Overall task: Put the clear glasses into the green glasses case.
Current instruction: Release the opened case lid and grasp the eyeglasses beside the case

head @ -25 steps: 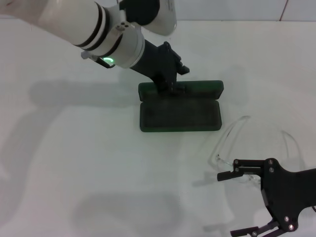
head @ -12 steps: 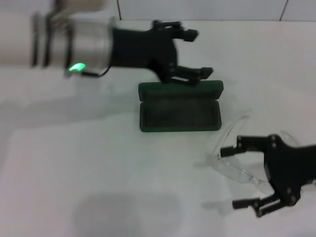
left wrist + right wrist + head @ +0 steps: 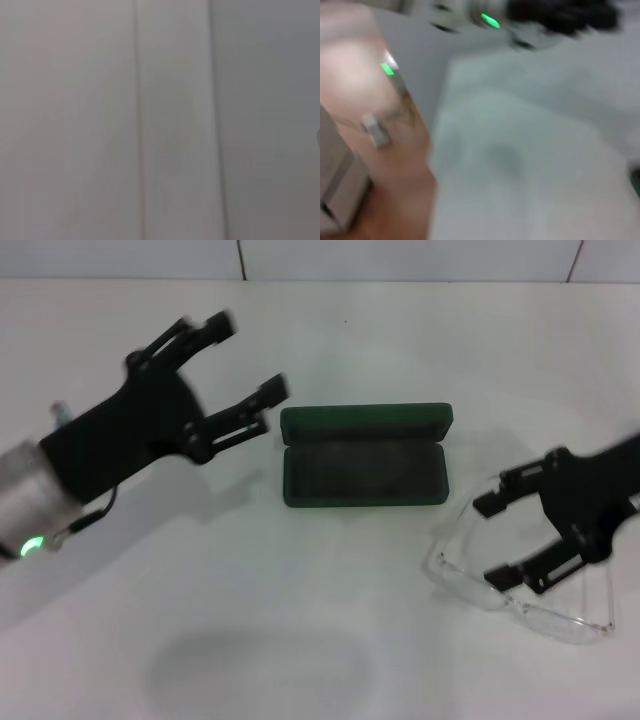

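The bridge (image 3: pixel 511 603) between the lenses of the clear glasses is the next place for my right gripper, which should move there and then close on it.
The green glasses case (image 3: pixel 365 475) lies open at the middle of the table, its lid standing up at the back and its dark lining bare. The clear glasses (image 3: pixel 556 624) lie on the table to the right of the case, nearer me. My right gripper (image 3: pixel 491 542) hangs open over them, both fingers well above the frame and not touching it. My left gripper (image 3: pixel 250 357) is open and holds nothing, raised to the left of the case. Neither wrist view shows the glasses, and only the right one shows a bit of the case, at its right edge.
The white table (image 3: pixel 300 640) carries only the case and the glasses. A tiled wall runs along its far edge. In the right wrist view the left arm's green light (image 3: pixel 490 21) shows far off.
My left gripper has left the case lid and swung away to the left, open. My right gripper has moved from the near right edge up over the glasses.
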`<control>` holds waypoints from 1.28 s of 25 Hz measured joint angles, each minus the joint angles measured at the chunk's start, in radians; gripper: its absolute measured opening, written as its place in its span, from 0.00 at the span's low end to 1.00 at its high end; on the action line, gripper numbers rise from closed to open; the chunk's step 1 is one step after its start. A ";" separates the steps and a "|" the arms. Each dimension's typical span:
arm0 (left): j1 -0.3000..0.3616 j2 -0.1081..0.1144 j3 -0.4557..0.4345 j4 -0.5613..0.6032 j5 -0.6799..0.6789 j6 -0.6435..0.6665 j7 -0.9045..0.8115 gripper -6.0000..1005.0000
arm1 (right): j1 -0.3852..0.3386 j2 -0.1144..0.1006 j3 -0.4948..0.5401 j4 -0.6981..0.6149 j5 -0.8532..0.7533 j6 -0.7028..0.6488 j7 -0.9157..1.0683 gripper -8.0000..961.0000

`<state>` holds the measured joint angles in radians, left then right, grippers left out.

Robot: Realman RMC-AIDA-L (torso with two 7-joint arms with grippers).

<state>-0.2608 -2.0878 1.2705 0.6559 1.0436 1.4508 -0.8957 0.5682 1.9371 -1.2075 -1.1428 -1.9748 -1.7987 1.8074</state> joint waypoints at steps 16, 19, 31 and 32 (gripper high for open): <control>-0.003 0.003 -0.006 -0.213 -0.116 0.060 0.150 0.89 | 0.126 0.080 -0.130 -0.344 -0.464 -0.206 0.493 0.85; -0.005 0.004 -0.022 -0.225 -0.111 0.060 0.150 0.89 | 0.121 0.084 -0.213 -0.337 -0.490 -0.172 0.523 0.83; -0.004 0.005 -0.027 -0.247 -0.109 0.060 0.153 0.89 | 0.116 0.088 -0.442 -0.263 -0.514 -0.026 0.579 0.78; -0.004 0.005 -0.026 -0.247 -0.109 0.060 0.153 0.89 | 0.115 0.089 -0.453 -0.260 -0.513 -0.014 0.580 0.78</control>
<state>-0.2647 -2.0831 1.2440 0.4085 0.9348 1.5109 -0.7423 0.6833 2.0259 -1.6601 -1.4026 -2.4880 -1.8128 2.3870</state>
